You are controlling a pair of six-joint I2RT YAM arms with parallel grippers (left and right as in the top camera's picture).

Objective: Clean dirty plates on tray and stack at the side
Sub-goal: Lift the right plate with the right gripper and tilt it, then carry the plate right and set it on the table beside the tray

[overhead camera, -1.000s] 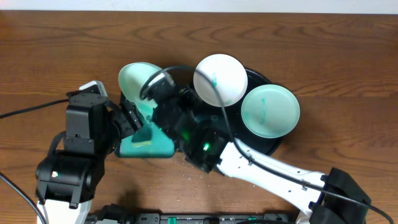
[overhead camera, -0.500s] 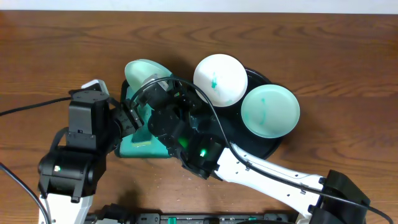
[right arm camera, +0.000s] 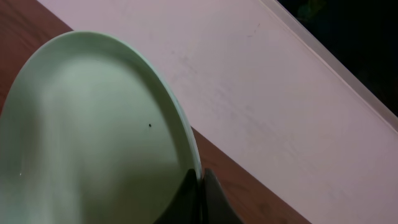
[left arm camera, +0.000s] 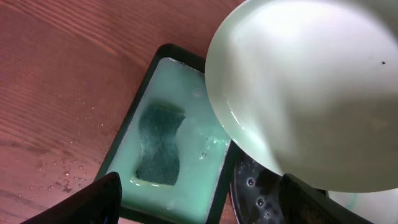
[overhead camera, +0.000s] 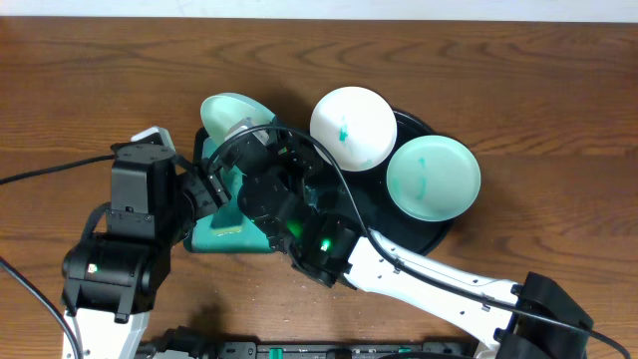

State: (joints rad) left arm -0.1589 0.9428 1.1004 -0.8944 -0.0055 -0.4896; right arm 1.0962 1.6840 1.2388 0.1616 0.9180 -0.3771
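I need to release the pale green plate from my right gripper on the wooden table (overhead camera: pixel 520 178) just past the smeared plate's outer edge.
My right gripper (right arm camera: pixel 200 180) is shut on the rim of a pale green plate (overhead camera: pixel 231 113) and holds it tilted above the far end of the teal tray; the plate fills the left part of the right wrist view (right arm camera: pixel 93 137) and the upper right of the left wrist view (left arm camera: pixel 311 87). It looks wet, with no smear showing. Two more plates rest on the round black tray (overhead camera: pixel 424 237): a white one with a small teal mark (overhead camera: pixel 353 125), a pale green one smeared teal (overhead camera: pixel 434 178). My left gripper (left arm camera: pixel 199 199) is open and empty over the teal tray's near end.
The rectangular black-rimmed teal tray (left arm camera: pixel 205 180) holds pale green water and a dark sponge (left arm camera: pixel 159 144). It lies left of the black tray, whose wet rim (left arm camera: pixel 252 190) shows beside it. Water drops spot the wooden table (left arm camera: pixel 56 177). Cables trail at the left.
The right gripper has carried the held plate a little to the right over the teal tray, then held still. The left arm shifted slightly.
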